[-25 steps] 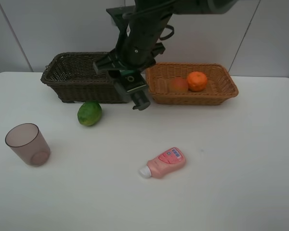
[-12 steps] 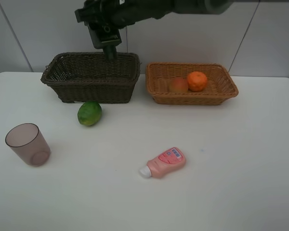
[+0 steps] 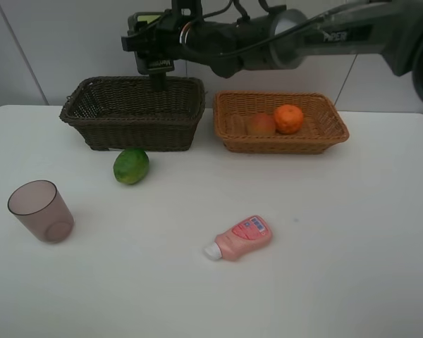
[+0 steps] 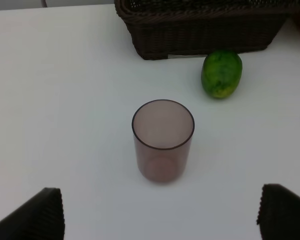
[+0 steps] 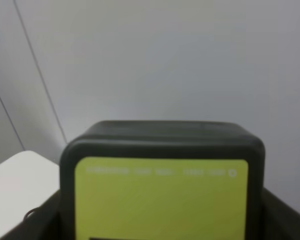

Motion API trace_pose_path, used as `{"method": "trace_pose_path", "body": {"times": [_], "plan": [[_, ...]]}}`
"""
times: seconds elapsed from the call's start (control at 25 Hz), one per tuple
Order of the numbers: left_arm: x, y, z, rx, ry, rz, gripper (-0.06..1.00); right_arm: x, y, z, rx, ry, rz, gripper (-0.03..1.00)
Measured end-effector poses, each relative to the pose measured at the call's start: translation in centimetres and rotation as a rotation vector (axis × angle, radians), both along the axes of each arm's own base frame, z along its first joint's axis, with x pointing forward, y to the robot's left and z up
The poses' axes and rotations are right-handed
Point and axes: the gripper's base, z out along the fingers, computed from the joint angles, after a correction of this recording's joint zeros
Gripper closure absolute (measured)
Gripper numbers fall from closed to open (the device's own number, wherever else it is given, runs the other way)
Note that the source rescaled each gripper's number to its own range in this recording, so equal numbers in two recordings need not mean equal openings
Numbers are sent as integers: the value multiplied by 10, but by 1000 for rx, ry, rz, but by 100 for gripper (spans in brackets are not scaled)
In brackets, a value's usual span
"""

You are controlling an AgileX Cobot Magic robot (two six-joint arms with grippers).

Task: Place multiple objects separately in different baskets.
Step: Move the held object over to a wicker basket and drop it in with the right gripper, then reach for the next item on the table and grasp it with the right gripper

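Observation:
The robot's right gripper will release the black pump bottle inside the middle of the dark brown basket (image 3: 145, 105), behind the lime.
My right gripper (image 3: 166, 33) reaches across to the left and is shut on the black pump bottle (image 3: 152, 55), held pump-down above the dark brown basket (image 3: 106, 127). In the right wrist view the bottle's green label (image 5: 161, 197) fills the lower part. The light tan basket (image 3: 328, 134) holds an orange (image 3: 288, 118) and a peach (image 3: 261, 124). On the table lie a green lime (image 3: 131, 166), a purple-brown cup (image 3: 40, 211) and a pink bottle (image 3: 241, 239). My left gripper (image 4: 165, 212) is open, well back from the upright cup (image 4: 163, 140).
The lime (image 4: 221, 73) lies close in front of the dark basket (image 4: 205, 35). A white wall rises behind both baskets. The right arm (image 3: 324, 35) spans the air above the tan basket.
My right gripper has carried the black pump bottle up and to the left, from in front of the baskets to above the dark basket. The other objects have not moved.

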Motion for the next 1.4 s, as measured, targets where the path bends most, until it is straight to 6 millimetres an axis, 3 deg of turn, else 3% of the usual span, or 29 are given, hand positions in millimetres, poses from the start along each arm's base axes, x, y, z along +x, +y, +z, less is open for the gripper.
{"method": "trace_pose_path", "body": {"times": [0.28, 0.56, 0.8, 0.88, 1.0, 1.08, 1.24, 1.4], "plan": [[0, 0, 0, 0, 0, 0, -6, 16, -9, -30, 1, 9, -25, 74], [0, 0, 0, 0, 0, 0, -6, 19, -9, -56, -7, 25, -22, 74], [0, 0, 0, 0, 0, 0, -6, 17, -10, -61, -15, 37, -23, 74], [0, 0, 0, 0, 0, 0, -6, 18, -10, -60, -2, 43, -30, 66], [0, 0, 0, 0, 0, 0, -6, 18, -11, -57, 16, 51, -41, 34], [0, 0, 0, 0, 0, 0, -6, 17, -11, -56, 10, 67, -47, 23], [0, 0, 0, 0, 0, 0, -6, 16, -13, -53, -21, 104, -54, 19], [0, 0, 0, 0, 0, 0, -6, 12, -17, -35, -64, 124, -57, 17]]}}
